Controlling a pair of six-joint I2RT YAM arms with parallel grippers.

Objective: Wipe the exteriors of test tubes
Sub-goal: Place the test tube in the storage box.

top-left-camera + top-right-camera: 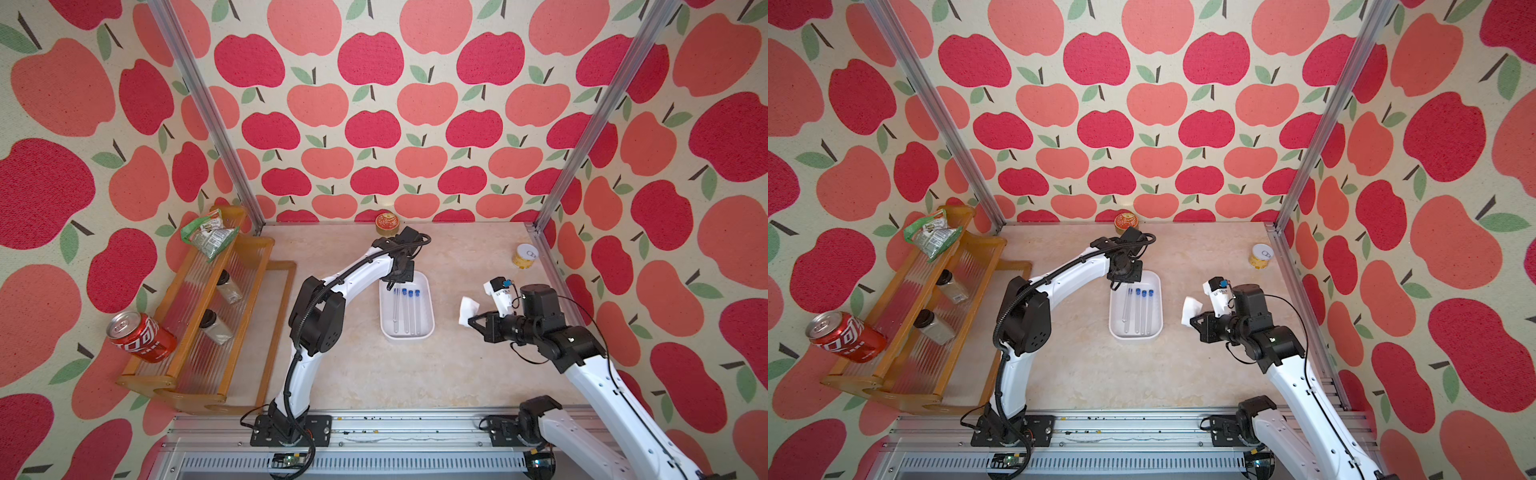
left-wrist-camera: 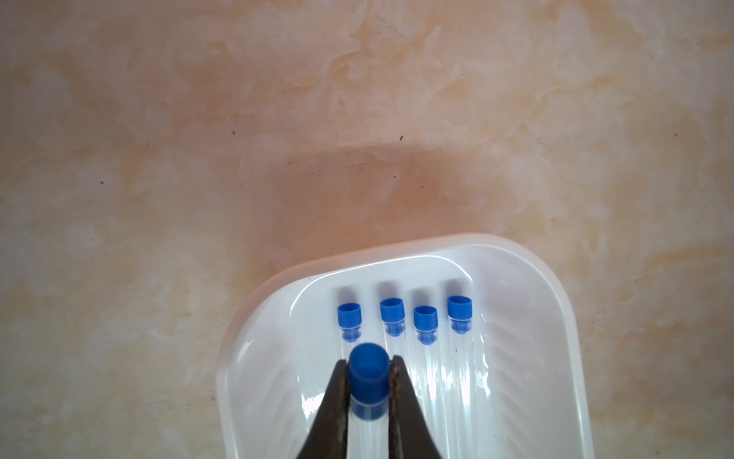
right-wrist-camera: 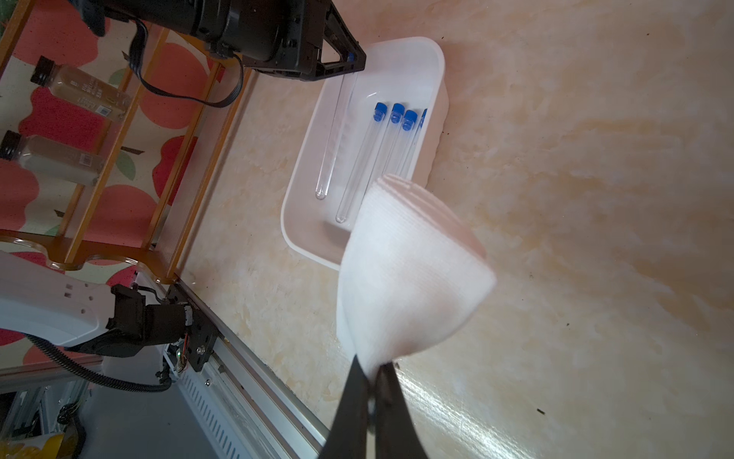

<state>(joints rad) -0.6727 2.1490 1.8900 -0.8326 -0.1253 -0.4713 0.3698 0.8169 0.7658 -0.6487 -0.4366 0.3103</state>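
The white tray's rack-side (image 1: 389, 311) (image 2: 324, 428) is beside the other tubes. Next, my left gripper lets go of the test tube between them.
Several test tubes (image 1: 411, 311) (image 2: 425, 322) (image 3: 381, 147), clear with blue caps, lie side by side in a white tray (image 1: 430, 328) (image 2: 572, 318) (image 3: 306, 167). My left gripper (image 1: 392, 286) (image 2: 369, 362) is shut on the blue cap of one more test tube (image 2: 368, 381) (image 3: 331, 135). That tube slants down from the fingers with its round end low in the tray. To the right of the tray my right gripper (image 1: 471, 322) (image 3: 371, 371) is shut on a folded white cloth (image 1: 468, 309) (image 3: 409, 278), held above the table.
A wooden rack (image 1: 249, 266) along the left holds two dark-lidded jars (image 1: 228, 286), a snack bag (image 1: 208, 232) and a red can (image 1: 141, 336). A red tin (image 1: 387, 223) stands at the back wall, a yellow can (image 1: 524, 255) at the back right.
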